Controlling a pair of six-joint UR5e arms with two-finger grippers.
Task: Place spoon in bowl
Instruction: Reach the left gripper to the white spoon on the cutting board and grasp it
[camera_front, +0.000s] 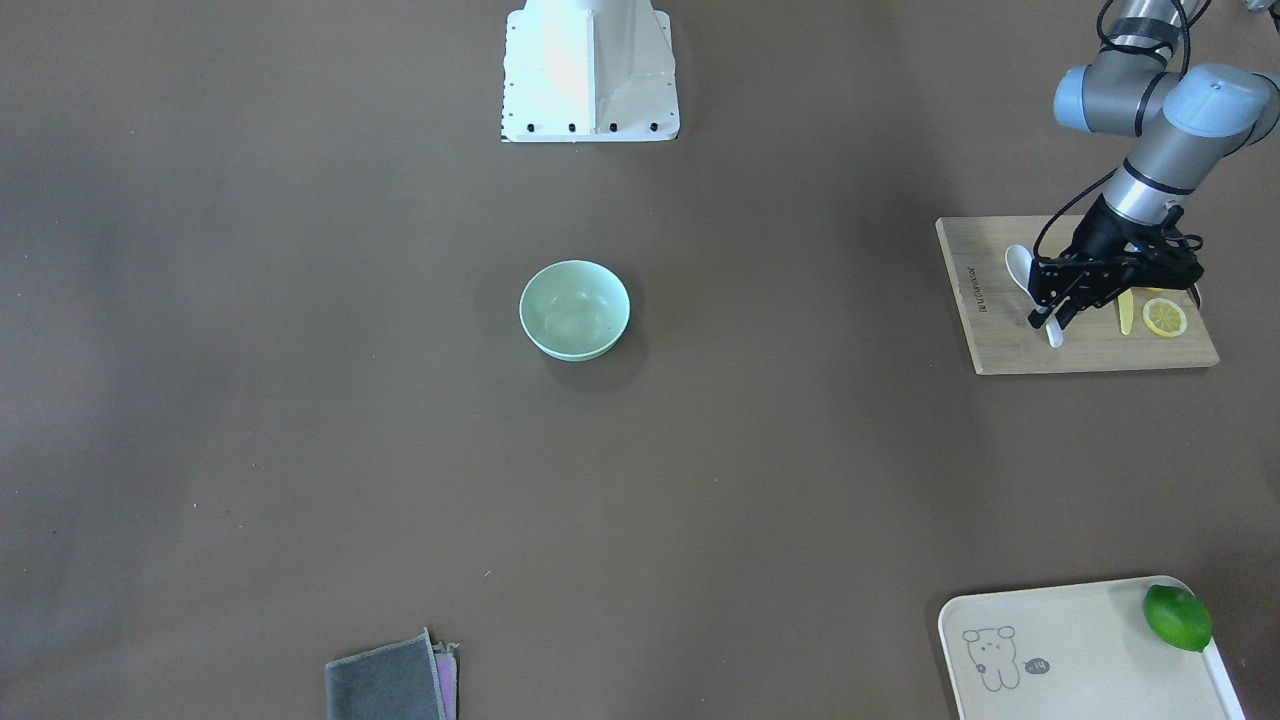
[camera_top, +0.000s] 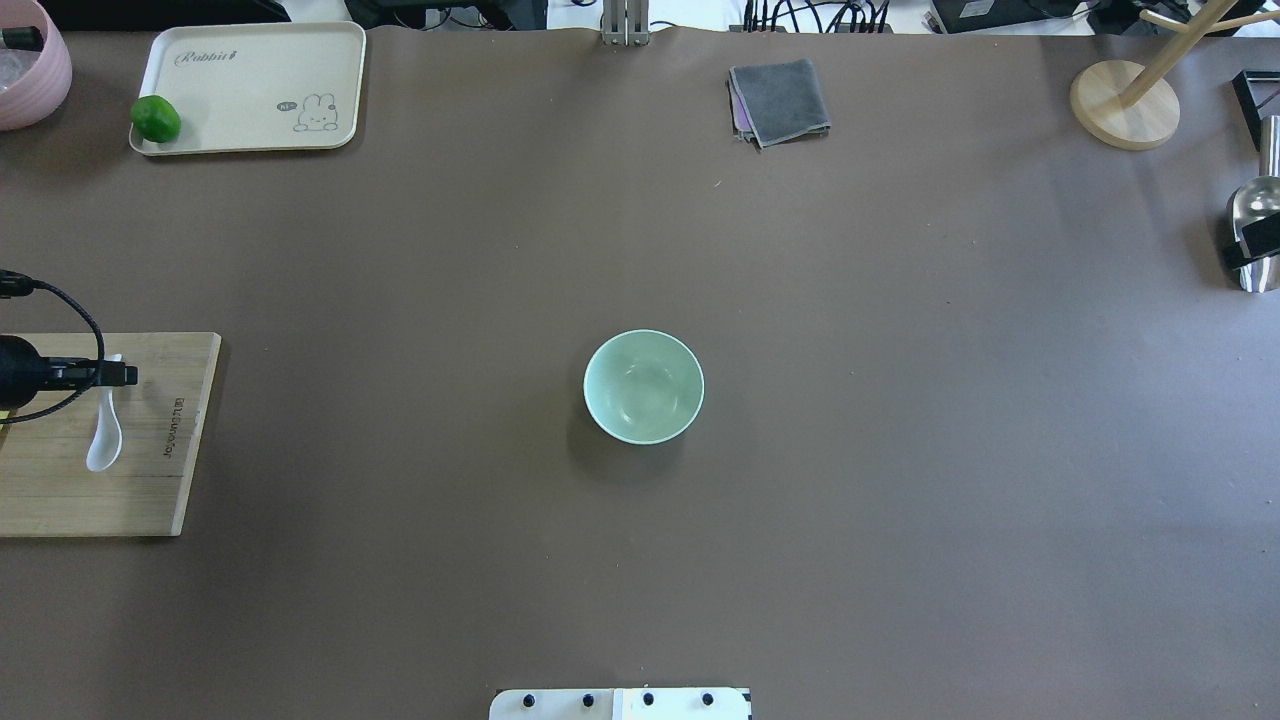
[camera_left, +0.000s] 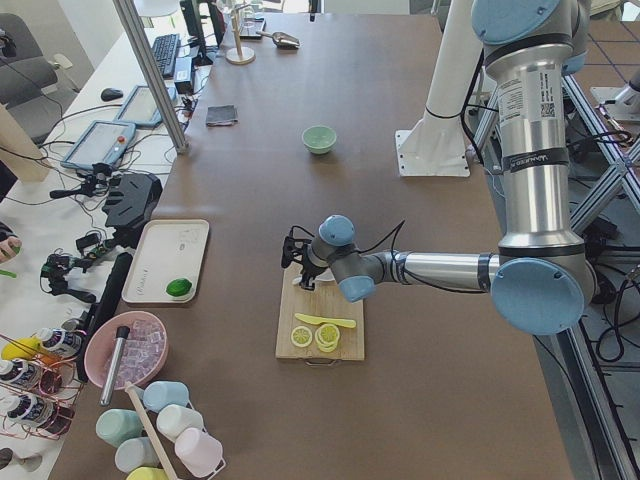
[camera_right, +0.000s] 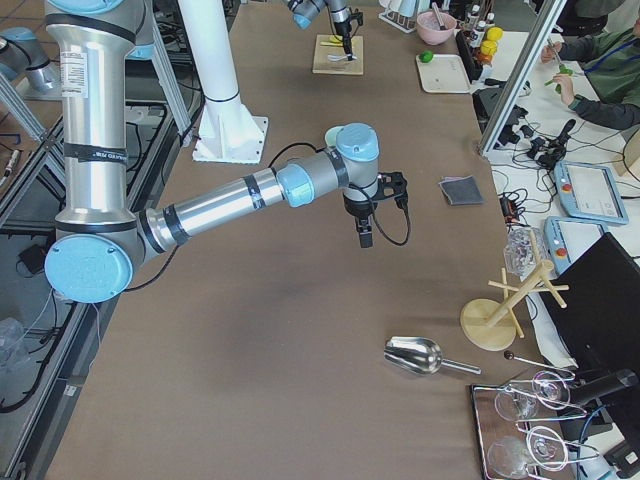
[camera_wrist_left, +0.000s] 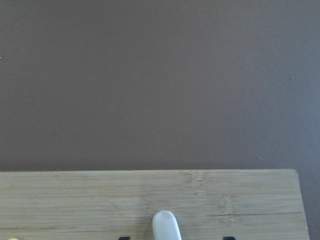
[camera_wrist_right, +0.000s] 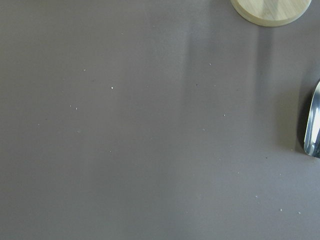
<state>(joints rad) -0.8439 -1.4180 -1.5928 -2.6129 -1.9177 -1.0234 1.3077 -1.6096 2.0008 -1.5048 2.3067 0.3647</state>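
Next, my left gripper should close on the white spoon so that it can be carried to the empty mint-green bowl (camera_front: 579, 310) at the middle of the table.
The white spoon (camera_front: 1018, 265) lies on a wooden cutting board (camera_front: 1000, 340) at the table's left end, also seen in the overhead view (camera_top: 103, 440). My left gripper (camera_front: 1050, 318) is low over the spoon's handle. In the left wrist view the handle's end (camera_wrist_left: 166, 226) lies between the two fingertips, which stand apart, so the gripper is open. The mint-green bowl (camera_front: 574, 310) stands empty at the table's middle (camera_top: 643, 387), far from the spoon. My right gripper (camera_right: 362, 236) hangs above bare table and shows only in the exterior right view; I cannot tell its state.
A yellow knife (camera_front: 1125, 312) and a lemon slice (camera_front: 1165, 318) lie on the board beside the gripper. A cream tray (camera_front: 1080, 650) holds a lime (camera_front: 1177, 617). A grey cloth (camera_front: 390, 685) lies at the far edge. A metal scoop (camera_top: 1255, 205) and wooden stand (camera_top: 1123, 103) sit far right.
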